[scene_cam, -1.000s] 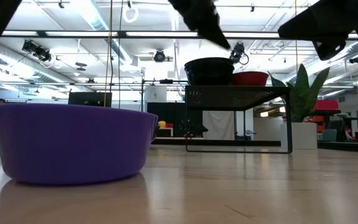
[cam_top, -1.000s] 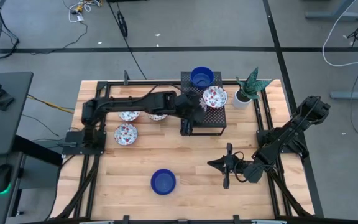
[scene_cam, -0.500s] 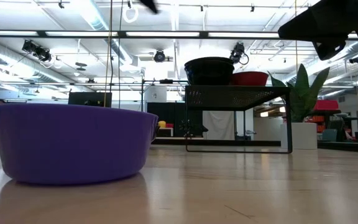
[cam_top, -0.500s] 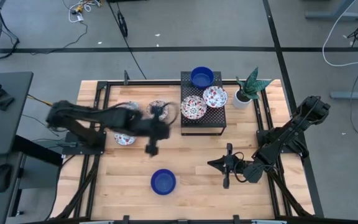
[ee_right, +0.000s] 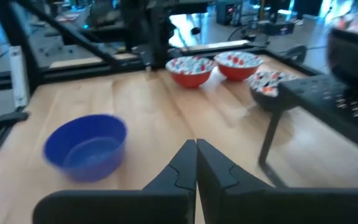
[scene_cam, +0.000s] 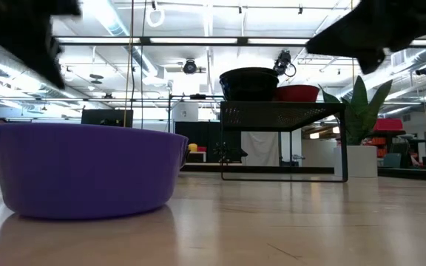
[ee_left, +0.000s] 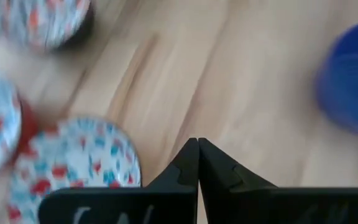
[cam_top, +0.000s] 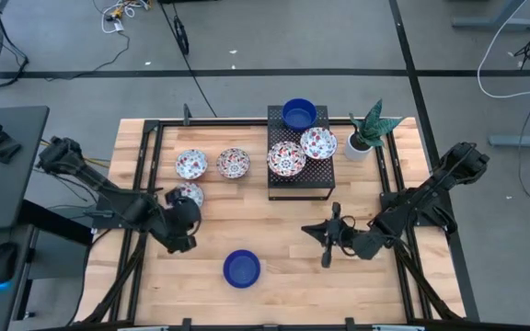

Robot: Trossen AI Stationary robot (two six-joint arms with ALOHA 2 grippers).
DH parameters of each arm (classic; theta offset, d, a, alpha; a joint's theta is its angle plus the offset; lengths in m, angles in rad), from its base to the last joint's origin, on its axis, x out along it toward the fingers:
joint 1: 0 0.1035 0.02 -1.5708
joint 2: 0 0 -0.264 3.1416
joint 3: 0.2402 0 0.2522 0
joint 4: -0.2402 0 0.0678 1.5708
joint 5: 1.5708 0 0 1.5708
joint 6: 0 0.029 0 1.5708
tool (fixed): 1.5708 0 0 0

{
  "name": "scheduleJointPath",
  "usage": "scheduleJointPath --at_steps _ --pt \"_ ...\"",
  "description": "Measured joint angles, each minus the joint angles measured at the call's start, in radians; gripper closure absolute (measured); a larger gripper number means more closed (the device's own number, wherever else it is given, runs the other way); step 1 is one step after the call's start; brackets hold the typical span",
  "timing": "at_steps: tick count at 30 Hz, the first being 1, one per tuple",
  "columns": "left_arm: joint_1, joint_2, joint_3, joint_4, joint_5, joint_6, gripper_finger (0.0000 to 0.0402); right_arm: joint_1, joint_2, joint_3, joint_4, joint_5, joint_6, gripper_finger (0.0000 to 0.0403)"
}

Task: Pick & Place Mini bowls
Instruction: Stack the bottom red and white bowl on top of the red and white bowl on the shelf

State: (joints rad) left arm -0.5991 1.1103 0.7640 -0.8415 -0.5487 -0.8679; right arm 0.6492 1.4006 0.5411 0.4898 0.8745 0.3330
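I will open my left gripper, which is closed beside the floral bowl, pinch the floral bowl's rim (ee_left: 135,160) and pass the bowl across, as my right gripper is far away.
Several mini bowls are in view. A blue one (cam_top: 299,114) and two floral ones (cam_top: 286,158) (cam_top: 318,142) sit on the black rack (cam_top: 300,183). Three floral bowls (cam_top: 190,165) (cam_top: 234,164) (cam_top: 188,193) stand on the table's left half. A lone blue bowl (cam_top: 242,268) stands near the near edge. My left gripper (cam_top: 180,232) hovers shut just near-side of the third floral bowl (ee_left: 73,165), touching nothing. My right gripper (cam_top: 325,241) is shut and level, pointing left toward the blue bowl (ee_right: 86,146).
A white plant pot (cam_top: 358,145) with a green plant stands right of the rack. The black frame rails (cam_top: 145,175) run along the table's sides. Bare wood (cam_top: 274,221) lies between the rack and the lone blue bowl (scene_cam: 87,170).
My left arm has swung fast from the rack toward the table's left and near edge, uncovering the floral bowl on the rack's near-left corner; it now hovers by the floral bowl on the table's left. My right gripper has shifted slightly toward the left.
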Motion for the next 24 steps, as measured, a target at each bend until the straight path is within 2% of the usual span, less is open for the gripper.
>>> scheduleJointPath --at_steps 2,5,12,15,18,24 --pt "-0.006 0.000 -0.058 0.013 -0.006 -0.085 0.0394 -0.024 0.000 0.000 0.021 0.000 -0.017 0.0394" --pt "-0.001 0.002 -0.126 0.024 0.008 -0.113 0.0372 -0.056 0.000 0.000 0.047 -0.017 -0.038 0.0394" --pt "0.036 0.002 -0.184 0.026 -0.061 -0.115 0.0250 -0.113 0.000 0.000 0.057 -0.125 -0.054 0.0394" --pt "0.065 0.009 -0.184 0.025 -0.061 -0.107 0.0219 -0.124 0.000 0.000 0.057 -0.134 -0.054 0.0394" --pt "0.085 0.016 -0.184 0.029 -0.061 -0.069 0.0220 -0.127 0.000 0.000 0.057 -0.134 -0.055 0.0394" --pt "0.108 0.060 -0.184 0.046 -0.053 -0.036 0.0253 -0.127 0.000 0.000 0.057 -0.135 -0.063 0.0394"
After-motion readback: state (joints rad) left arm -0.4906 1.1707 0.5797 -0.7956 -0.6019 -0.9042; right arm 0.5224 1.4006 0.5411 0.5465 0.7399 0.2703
